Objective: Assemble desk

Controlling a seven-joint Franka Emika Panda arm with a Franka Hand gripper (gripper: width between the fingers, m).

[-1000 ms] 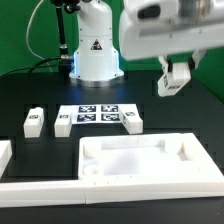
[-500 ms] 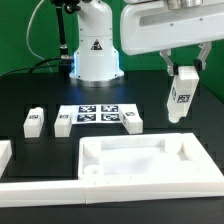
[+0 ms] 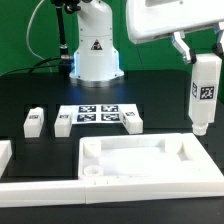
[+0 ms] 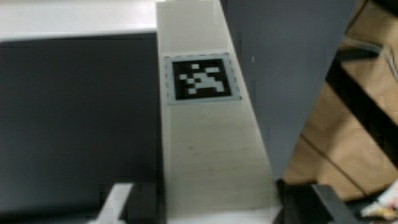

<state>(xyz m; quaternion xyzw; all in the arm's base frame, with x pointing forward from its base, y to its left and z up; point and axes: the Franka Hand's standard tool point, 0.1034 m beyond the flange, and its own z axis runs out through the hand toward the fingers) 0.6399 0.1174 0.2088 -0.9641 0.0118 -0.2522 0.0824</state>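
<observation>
Once released, the white leg will stand in the tabletop's front corner [image 3: 190,164] farthest from the legs lying on the table.
The white tray-like tabletop [image 3: 140,163] lies at the front, with round sockets in its corners. My gripper [image 3: 199,52] is shut on a white square tagged leg [image 3: 205,92] and holds it upright in the air, its lower end just above the tabletop's back corner on the exterior view's right. In the wrist view the leg [image 4: 205,130] fills the middle between my fingers [image 4: 150,202], tag facing the camera. Three more legs lie on the table: two at the exterior view's left [image 3: 33,121] [image 3: 62,123] and one by the marker board [image 3: 132,122].
The marker board [image 3: 94,114] lies flat behind the tabletop. A long white rail [image 3: 110,191] runs along the front edge, and another white piece [image 3: 4,154] shows at the exterior view's left. The robot base [image 3: 96,50] stands at the back.
My gripper has carried the leg toward the exterior view's right and higher, and the leg has come from a tilt to upright over the tabletop's corner.
</observation>
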